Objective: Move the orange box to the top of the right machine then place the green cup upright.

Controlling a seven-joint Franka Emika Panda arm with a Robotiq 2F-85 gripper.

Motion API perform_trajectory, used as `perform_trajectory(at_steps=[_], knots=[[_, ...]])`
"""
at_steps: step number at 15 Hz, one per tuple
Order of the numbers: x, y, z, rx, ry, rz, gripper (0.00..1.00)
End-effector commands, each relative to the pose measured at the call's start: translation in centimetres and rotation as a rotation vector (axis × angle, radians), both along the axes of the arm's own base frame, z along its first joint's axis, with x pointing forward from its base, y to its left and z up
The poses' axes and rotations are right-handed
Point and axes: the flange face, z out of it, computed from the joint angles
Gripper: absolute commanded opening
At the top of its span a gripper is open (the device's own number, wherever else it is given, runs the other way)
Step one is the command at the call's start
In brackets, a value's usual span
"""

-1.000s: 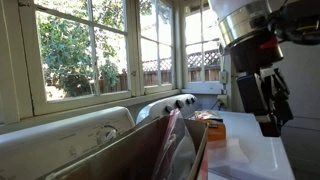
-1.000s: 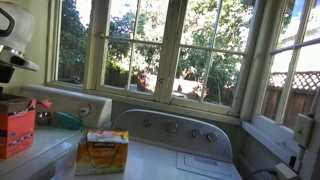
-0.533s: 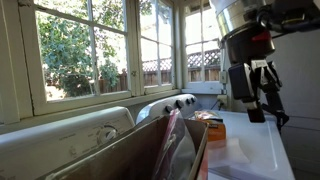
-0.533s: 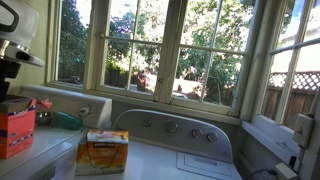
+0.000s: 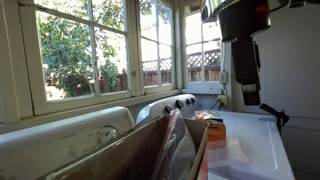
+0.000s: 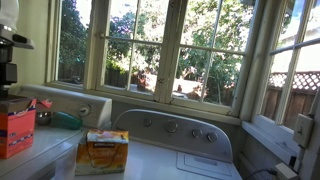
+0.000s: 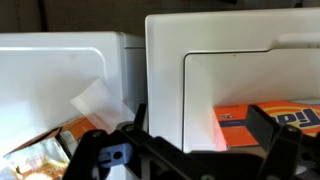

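My gripper is to go to the orange box next. It should close there on the top edge of its side (image 5: 122,140) nearest the windows, beside the green cup.
The orange box (image 6: 16,132) stands upright at the far left on the left machine, flaps open. Its brown inside and pinkish bag fill the foreground of an exterior view (image 5: 140,158); the box shows at the wrist view's right. The green cup (image 6: 66,121) lies on its side behind the box. The right machine (image 6: 185,158), with a row of dark knobs, has a flat white top (image 5: 258,138) (image 7: 220,75). My gripper (image 5: 247,92) (image 6: 8,76) (image 7: 190,150) is open and empty, held high above the machines, to one side of the orange box.
A smaller box with a dark-and-yellow label (image 6: 102,152) stands near the seam between the machines; it shows orange in the wrist view (image 7: 270,118) and far off in an exterior view (image 5: 210,124). Windows run behind both machines. A wall (image 5: 300,70) closes one side.
My gripper has risen a little and shifted slightly sideways, well above the machine tops. It stays open and empty. The boxes and cup have not moved.
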Motion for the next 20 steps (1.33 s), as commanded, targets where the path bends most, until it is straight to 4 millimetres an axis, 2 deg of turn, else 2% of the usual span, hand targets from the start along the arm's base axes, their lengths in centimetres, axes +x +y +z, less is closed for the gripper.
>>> perform_trajectory(at_steps=[1, 3, 4, 9, 10, 12, 16, 18, 20], knots=[[0.0, 2.1, 1.2, -0.045, -0.069, 0.183, 1.0], [1.0, 3.1, 2.0, -0.043, -0.114, 0.285, 1.0], [0.2, 2.5, 1.5, -0.032, -0.084, 0.198, 1.0], [0.7, 3.0, 2.2, -0.033, -0.107, 0.263, 1.0], [1.3, 3.8, 2.8, -0.063, -0.187, 0.346, 1.0], [2.7, 5.9, 4.3, -0.111, -0.236, 0.444, 1.0], [4.2, 10.4, 7.4, -0.144, -0.358, 0.637, 1.0], [4.8, 13.1, 7.9, -0.131, -0.399, 0.747, 1.0], [5.2, 15.4, 7.5, -0.097, -0.435, 0.854, 1.0]])
